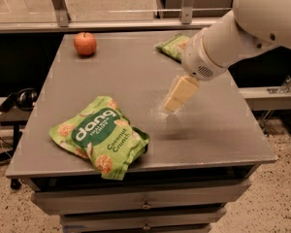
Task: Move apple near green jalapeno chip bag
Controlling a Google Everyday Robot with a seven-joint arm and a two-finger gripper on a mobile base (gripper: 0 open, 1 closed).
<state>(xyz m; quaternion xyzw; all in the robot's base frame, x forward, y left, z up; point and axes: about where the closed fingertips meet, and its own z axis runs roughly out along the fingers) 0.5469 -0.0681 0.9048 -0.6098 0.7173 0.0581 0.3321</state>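
Observation:
The apple must move near the chip bag, so next my gripper goes to the table's far corner and closes around the middle of the apple [84, 44].
The apple [85, 43], small, round and red-orange, sits at the table's far left corner. The green jalapeno chip bag [171, 46], flat and light green, lies at the far middle-right of the table, partly hidden behind my white arm. My gripper [176, 97] hangs over the middle of the table, tilted down to the left and a little above the surface. It is in front of the chip bag and far to the right of the apple. It holds nothing that I can see.
A bigger puffy green "dang Coconut Crunch" bag [103, 136] lies near the front left of the grey table [121, 76]. Drawers sit under the tabletop. A rail and a glass panel run behind the table. Headphones [20, 98] rest on a low shelf to the left.

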